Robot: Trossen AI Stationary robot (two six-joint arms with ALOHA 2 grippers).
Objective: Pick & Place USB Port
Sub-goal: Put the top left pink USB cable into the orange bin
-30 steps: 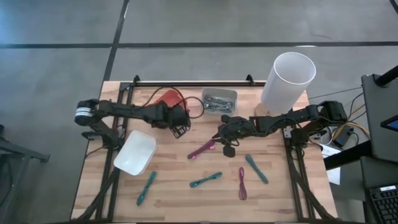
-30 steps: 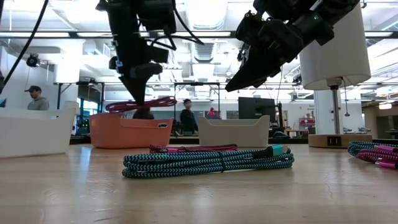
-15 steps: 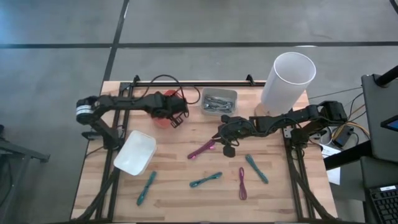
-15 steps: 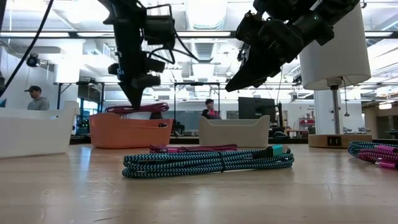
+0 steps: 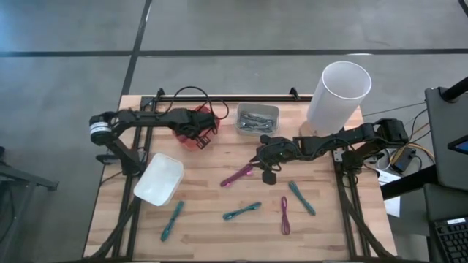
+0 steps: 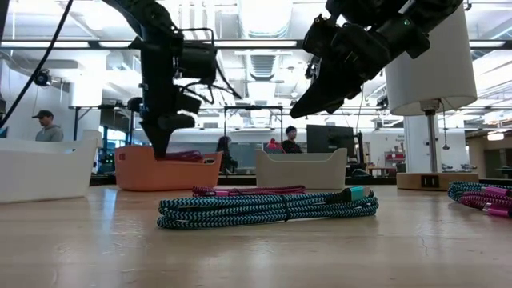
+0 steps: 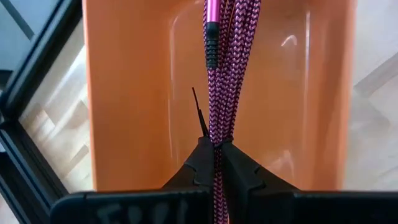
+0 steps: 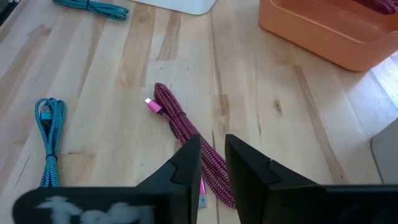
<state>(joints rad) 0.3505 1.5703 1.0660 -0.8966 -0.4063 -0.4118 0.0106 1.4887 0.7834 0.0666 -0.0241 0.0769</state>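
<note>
Next, I let go of the magenta cable bundle, now just above the bin's rim, with my left gripper on the middle of the orange bin's bottom (image 5: 192, 139) (image 7: 239, 93).
My left gripper (image 5: 199, 130) is over the orange bin (image 5: 189, 133) at the table's far left, shut on a magenta braided USB cable bundle (image 7: 227, 68). In the low view the bundle (image 6: 186, 154) shows just above the bin's rim (image 6: 164, 172). My right gripper (image 5: 259, 162) hovers mid-table above another magenta cable (image 5: 238, 175), touching nothing. Its fingers stand narrowly open (image 8: 211, 152). That cable (image 8: 186, 134) lies flat on the wood. My left gripper (image 7: 217, 149) pinches the coiled magenta bundle between its two fingers, several strands together, at a point (image 7: 217, 132) back from the plug end (image 7: 211, 31). The fingers (image 6: 160, 144) come from above, pointing down. The bundle reaches ahead of them inside the bin; whether it rests on the bin's floor I cannot tell.
A grey bin (image 5: 257, 118) holding cables stands at the far edge. A white bin (image 5: 159, 179) sits on the left. A lamp with a tall white shade (image 5: 338, 89) stands far right. Teal cables (image 5: 242, 212) (image 5: 172, 220) (image 5: 301, 197) and a magenta one (image 5: 284, 215) lie near.
My left gripper has moved toward the table's far left, from beside the orange bin to over it, and has come down. It stays shut on the magenta bundle, which has sunk from well above the bin's rim to rim level. The right arm has kept still.
</note>
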